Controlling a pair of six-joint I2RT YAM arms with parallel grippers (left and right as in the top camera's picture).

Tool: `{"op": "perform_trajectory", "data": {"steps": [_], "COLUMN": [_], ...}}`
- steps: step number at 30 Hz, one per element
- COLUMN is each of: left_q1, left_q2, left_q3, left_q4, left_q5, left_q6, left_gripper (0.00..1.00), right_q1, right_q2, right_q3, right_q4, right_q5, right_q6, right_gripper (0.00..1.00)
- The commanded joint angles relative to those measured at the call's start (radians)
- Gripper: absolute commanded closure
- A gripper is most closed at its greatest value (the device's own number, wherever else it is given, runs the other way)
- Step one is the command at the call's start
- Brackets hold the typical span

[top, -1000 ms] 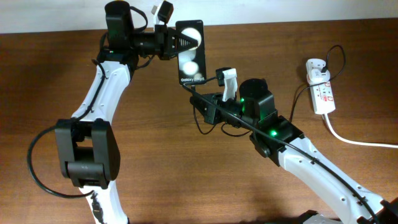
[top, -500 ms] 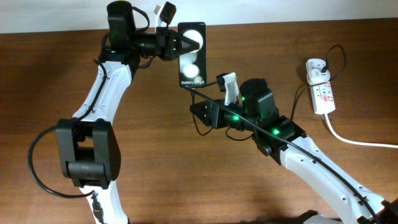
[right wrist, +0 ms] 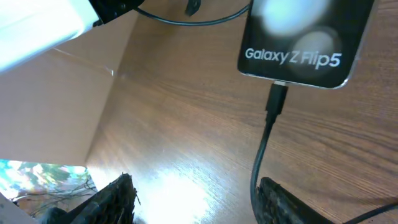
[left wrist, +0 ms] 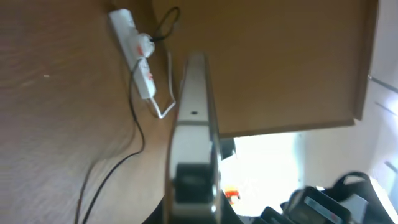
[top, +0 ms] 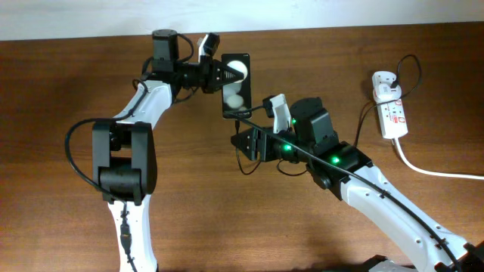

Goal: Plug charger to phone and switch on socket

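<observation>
The robot's left gripper needs to let go of the phone on the bare table [top: 221, 137] next to the fingertips of the robot's right gripper.
My left gripper [top: 224, 75] is shut on the phone [top: 237, 85], a black slab with two white circles, held off the table at the back middle. The left wrist view shows the phone [left wrist: 195, 106] edge-on between the fingers [left wrist: 171, 208]. The charger's black cable [top: 261, 125] runs up to the phone's lower end. In the right wrist view its plug [right wrist: 277, 99] sits in the port of the phone [right wrist: 305, 37]. My right gripper [top: 243, 143] is open just below the phone, and the cable [right wrist: 261, 155] passes beside one finger [right wrist: 292, 202]. The socket [top: 392, 109] lies at the far right with a white adapter [top: 384, 81] in it.
A thick white cord [top: 439, 170] leaves the socket towards the right edge. The black cable loops over the table between the socket and my right arm [top: 355, 170]. The table's back edge [top: 340, 26] meets a pale wall just behind the phone.
My right gripper has opened, let go of the plug and drawn back a little. The left arm has shifted right, and the phone has moved slightly down and right.
</observation>
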State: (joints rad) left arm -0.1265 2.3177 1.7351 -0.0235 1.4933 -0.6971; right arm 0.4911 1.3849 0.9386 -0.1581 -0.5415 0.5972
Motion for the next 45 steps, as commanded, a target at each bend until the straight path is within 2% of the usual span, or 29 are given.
{"op": "perform_trajectory", "data": {"steps": [1, 2, 6, 9, 18, 23, 26, 33, 37, 45], "left_q1": [-0.005, -0.008, -0.037, -0.039, -0.06, -0.063, -0.063, -0.067, -0.067, -0.067], "left_q2": [0.005, 0.005, 0.005, 0.005, 0.005, 0.007, 0.007, 0.007, 0.007, 0.007], "left_q3": [-0.002, -0.002, -0.002, -0.002, -0.002, -0.002, -0.002, -0.002, -0.002, -0.002], "left_q4": [-0.166, -0.243, -0.602, -0.717, -0.802, -0.813, -0.817, -0.83, -0.85, -0.885], "left_q5": [-0.14, -0.191, -0.568, -0.667, -0.909, -0.915, -0.922, -0.961, -1.021, -1.174], "left_q6": [0.165, 0.211, 0.399, 0.491, 0.491, 0.49, 0.49, 0.49, 0.491, 0.49], "left_gripper": [1.0, 1.0, 1.0, 1.0, 1.0, 1.0, 0.88, 0.77, 0.6, 0.51], "right_q1": [-0.007, -0.007, -0.007, -0.007, -0.007, -0.007, -0.007, -0.007, -0.007, -0.007], "right_q2": [0.003, 0.003, 0.003, 0.003, 0.003, 0.003, 0.003, 0.003, 0.003, 0.003], "right_q3": [0.001, 0.001, 0.001, 0.001, 0.001, 0.001, 0.001, 0.001, 0.001, 0.001], "right_q4": [-0.019, -0.025, -0.037, -0.037, -0.045, -0.046, -0.048, -0.048, -0.048, -0.049], "right_q5": [0.021, 0.023, 0.029, 0.035, 0.056, 0.056, 0.056, 0.056, 0.056, 0.056], "right_q6": [-0.018, -0.018, -0.026, -0.043, -0.043, -0.043, -0.043, -0.043, -0.043, -0.043], "right_gripper": [0.35, 0.35, 0.35, 0.35, 0.35, 0.35, 0.35, 0.35, 0.35, 0.34]}}
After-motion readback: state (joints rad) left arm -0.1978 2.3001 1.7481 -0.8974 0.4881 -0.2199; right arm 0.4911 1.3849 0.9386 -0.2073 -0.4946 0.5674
